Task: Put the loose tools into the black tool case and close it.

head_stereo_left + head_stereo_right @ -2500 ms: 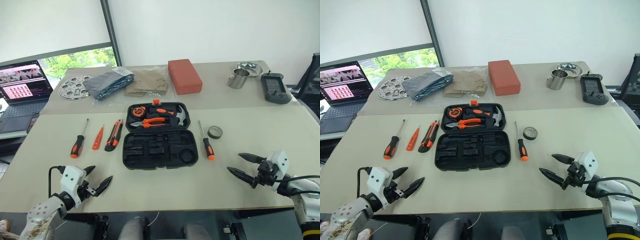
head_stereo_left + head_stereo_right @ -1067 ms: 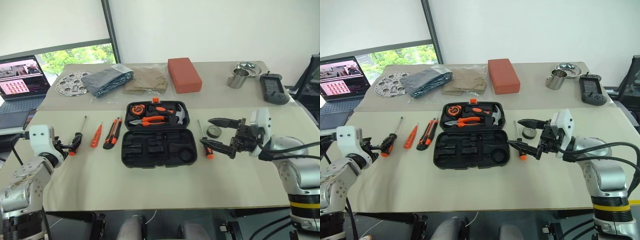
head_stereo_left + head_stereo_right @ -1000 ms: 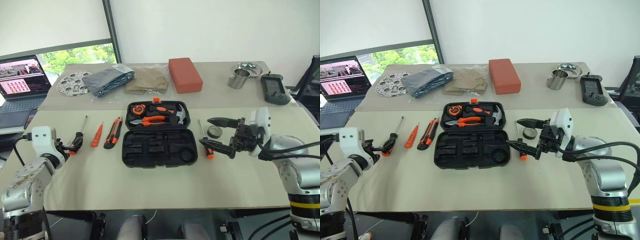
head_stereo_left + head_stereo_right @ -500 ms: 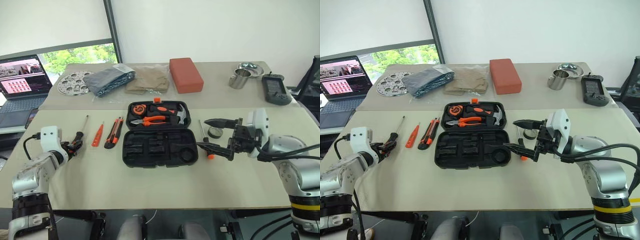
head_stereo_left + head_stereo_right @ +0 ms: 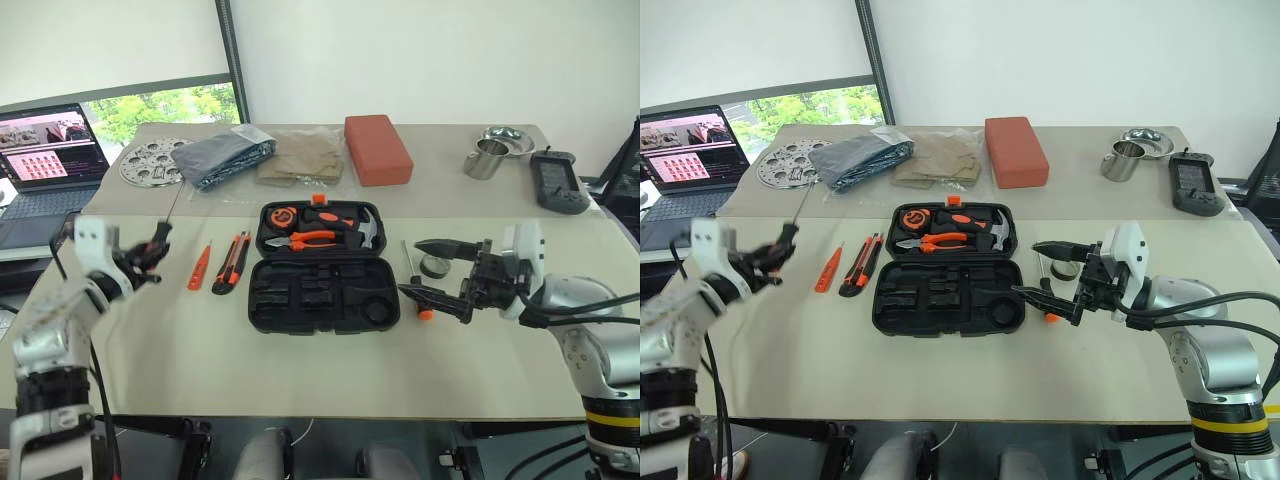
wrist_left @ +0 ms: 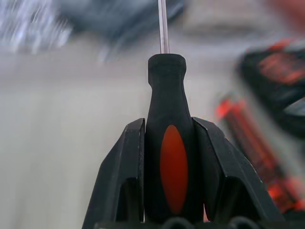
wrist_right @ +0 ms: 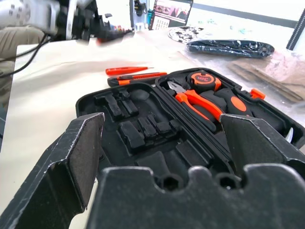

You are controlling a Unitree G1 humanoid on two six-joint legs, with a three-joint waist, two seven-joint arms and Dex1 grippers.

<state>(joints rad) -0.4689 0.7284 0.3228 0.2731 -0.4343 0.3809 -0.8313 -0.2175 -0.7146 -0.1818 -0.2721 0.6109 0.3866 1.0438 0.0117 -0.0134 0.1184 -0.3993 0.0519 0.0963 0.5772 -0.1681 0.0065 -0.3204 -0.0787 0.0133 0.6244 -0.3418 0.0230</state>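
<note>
Next, my left gripper releases the orange-and-black screwdriver in the case's empty lower half (image 5: 311,266), along the hinge next to the pliers. That screwdriver is still held above the table.
The black tool case (image 5: 322,296) lies open mid-table, its lower half's slots empty. My left gripper (image 5: 148,256) is shut on an orange-and-black screwdriver (image 6: 167,162), held above the table left of the case with its shaft pointing up and away. On the table between that gripper and the case lie a slim orange screwdriver (image 5: 198,270) and a utility knife (image 5: 230,265). My right gripper (image 5: 412,267) stands open just right of the case, above a second screwdriver (image 5: 424,312) and beside a dark tape roll (image 5: 434,266).
Pliers (image 5: 305,239), a hammer and a tape measure sit in the case's lid. At the table's back are a red-orange block (image 5: 378,148), folded cloth and a grey bag (image 5: 222,158), a perforated metal disc, a steel cup (image 5: 482,158) and a black handset. A laptop (image 5: 45,158) is far left.
My left gripper has closed on the leftmost screwdriver and raised it off the table, swinging up and toward the case. The right gripper has stayed where it was, open.
</note>
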